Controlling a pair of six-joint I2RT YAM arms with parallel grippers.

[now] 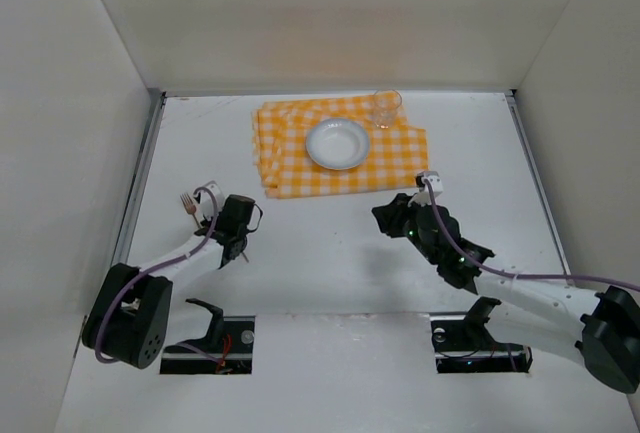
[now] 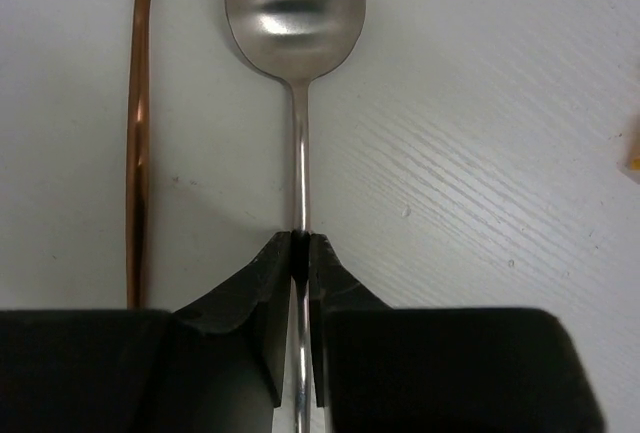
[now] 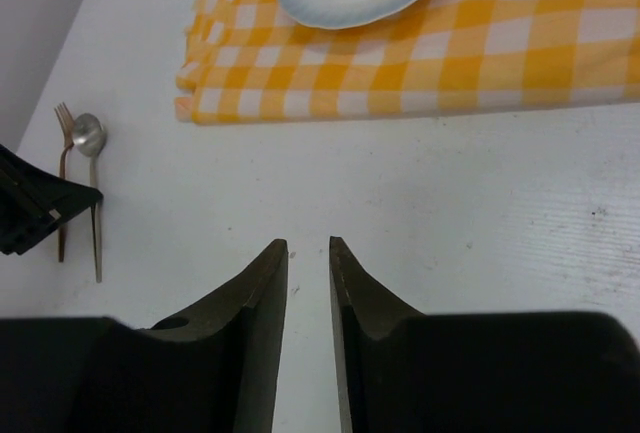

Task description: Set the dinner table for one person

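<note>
I should release the silver spoon from my left gripper on the checked cloth [image 1: 381,155], beside the plate and just a little short of the glass. The spoon is now held low over the table.
The white dinner table [image 1: 330,263] carries an orange-and-white checked cloth [image 1: 335,158] with a white plate [image 1: 337,143] on it and a clear glass [image 1: 385,108] at the cloth's far right corner. A silver spoon [image 2: 295,13] lies on the table beside a copper fork [image 2: 137,133]; the fork also shows in the top view [image 1: 187,205]. My left gripper [image 2: 301,243] is shut on the spoon's handle, low over the table at the left [image 1: 220,225]. My right gripper [image 3: 308,245] is slightly open and empty over bare table, short of the cloth's near edge [image 3: 420,93].
Metal rails run along the table's sides [image 1: 142,183]. White walls enclose the left, far and right sides. The right wrist view shows the left gripper [image 3: 40,213] at its left edge, beside the fork [image 3: 62,118] and spoon [image 3: 88,133].
</note>
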